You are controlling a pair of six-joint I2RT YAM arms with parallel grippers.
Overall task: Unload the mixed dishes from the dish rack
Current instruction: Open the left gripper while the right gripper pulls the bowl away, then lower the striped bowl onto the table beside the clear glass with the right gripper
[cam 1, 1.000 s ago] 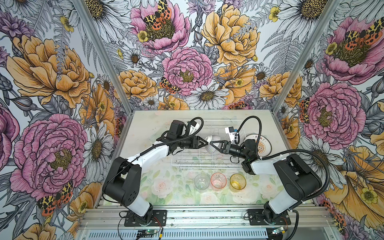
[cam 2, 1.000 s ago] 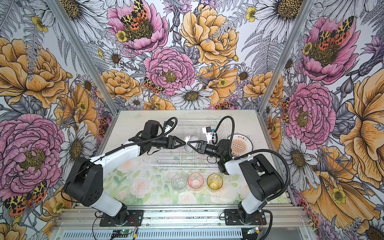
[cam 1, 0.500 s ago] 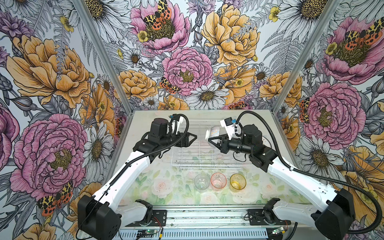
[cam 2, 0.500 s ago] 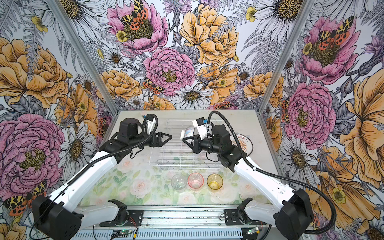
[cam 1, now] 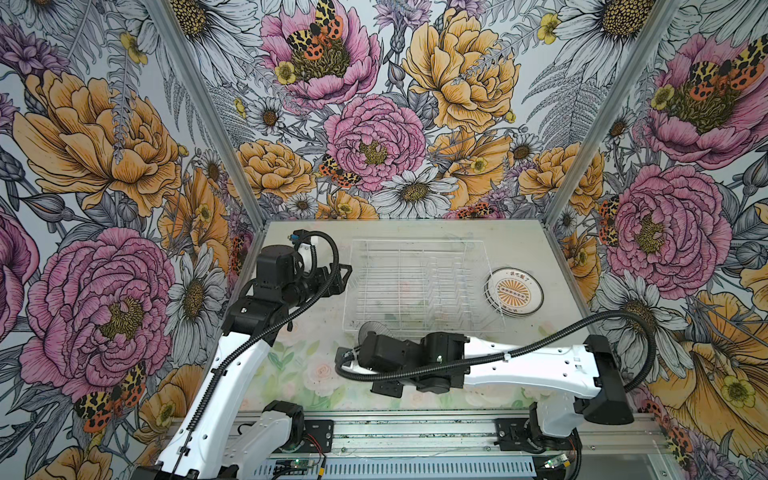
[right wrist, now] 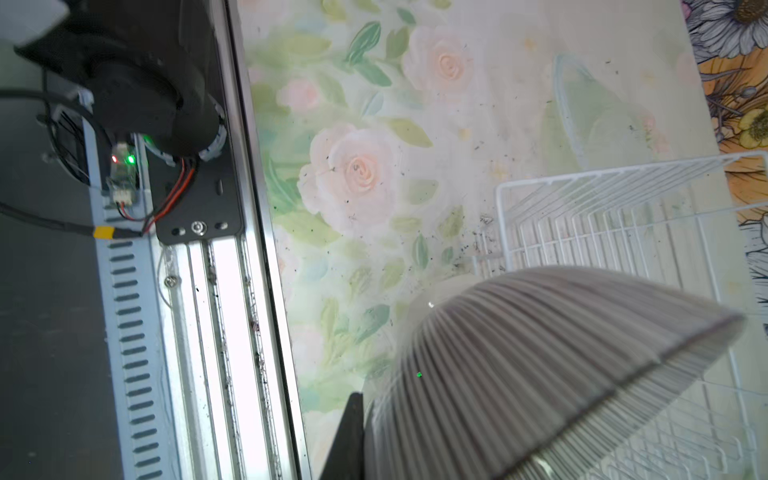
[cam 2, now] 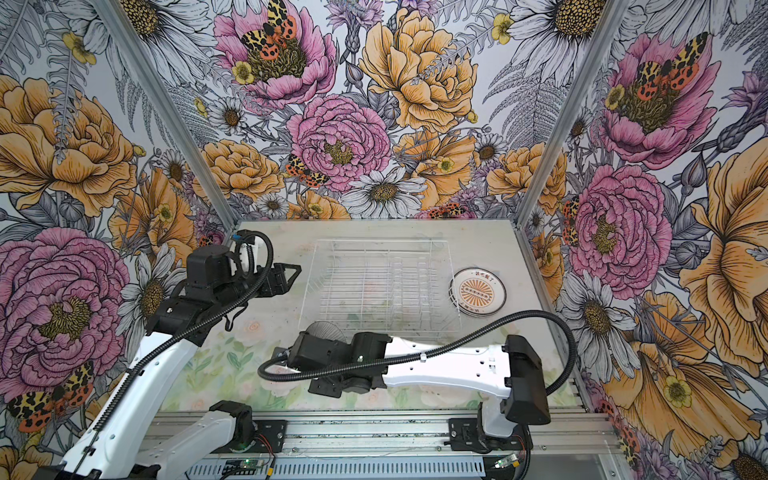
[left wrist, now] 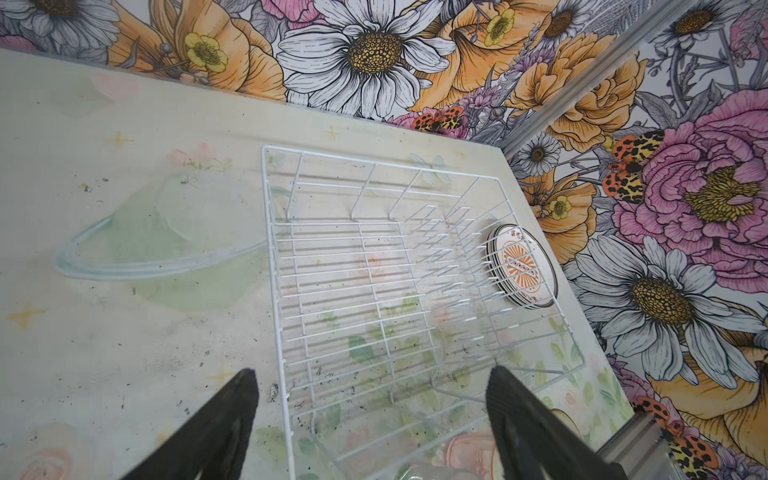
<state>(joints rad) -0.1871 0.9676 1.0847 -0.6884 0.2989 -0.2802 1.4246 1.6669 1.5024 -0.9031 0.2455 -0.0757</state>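
My right gripper will release the purple-striped bowl on the table [cam 1: 365,360] [right wrist: 401,296] between the near corner of the dish rack and the aluminium rail. The bowl is now tilted at the rack's front corner.
The white wire dish rack [cam 1: 399,291] [cam 2: 365,286] [left wrist: 374,291] [right wrist: 602,216] stands at mid-table with nothing in it. Right of it, a stack of dark-rimmed plates [cam 1: 514,289] [cam 2: 478,291] [left wrist: 521,266] lies on the table, the orange sunburst one on top. My left gripper [cam 1: 343,279] [cam 2: 291,277] [left wrist: 372,374] hovers open and empty just left of the rack. My right gripper [right wrist: 365,419] is shut on the purple-striped bowl [cam 1: 374,331] [cam 2: 326,330] [right wrist: 540,353], held tilted at the rack's front left corner. One black finger [right wrist: 349,440] shows; the other is hidden behind the bowl.
A pink tumbler [left wrist: 469,453] stands in front of the rack; in both top views my right forearm [cam 1: 519,365] lies across the front of the table and hides it. The aluminium rail [cam 1: 415,428] runs along the front edge. Floral walls close in three sides.
Both arms left the space above the rack. The left gripper opened and drew back to the left. The right arm carried the bowl to the front left and now lies across the table front.
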